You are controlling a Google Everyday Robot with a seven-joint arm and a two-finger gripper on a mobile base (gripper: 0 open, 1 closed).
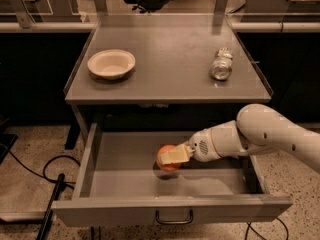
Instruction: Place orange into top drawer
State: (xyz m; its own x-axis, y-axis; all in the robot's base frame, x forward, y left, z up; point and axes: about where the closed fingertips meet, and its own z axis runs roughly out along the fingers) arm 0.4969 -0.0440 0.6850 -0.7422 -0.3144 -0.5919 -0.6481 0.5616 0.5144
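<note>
Next, the gripper releases the orange on the middle of the drawer's bottom (159,166), behind the drawer's handled front panel.
The top drawer (125,184) is pulled open under the grey table, its front panel with a small dark handle (173,217) facing me. The orange (165,160) is inside the drawer near its middle, low over the drawer floor. My gripper (172,156) reaches in from the right on a white arm and is shut on the orange, its pale fingers (177,154) covering the fruit's right side. I cannot tell whether the orange touches the drawer floor.
A white bowl (111,64) sits on the table top at the left. A crushed silver can (220,66) lies on the table top at the right. Dark cables (47,171) run on the speckled floor at the left of the drawer.
</note>
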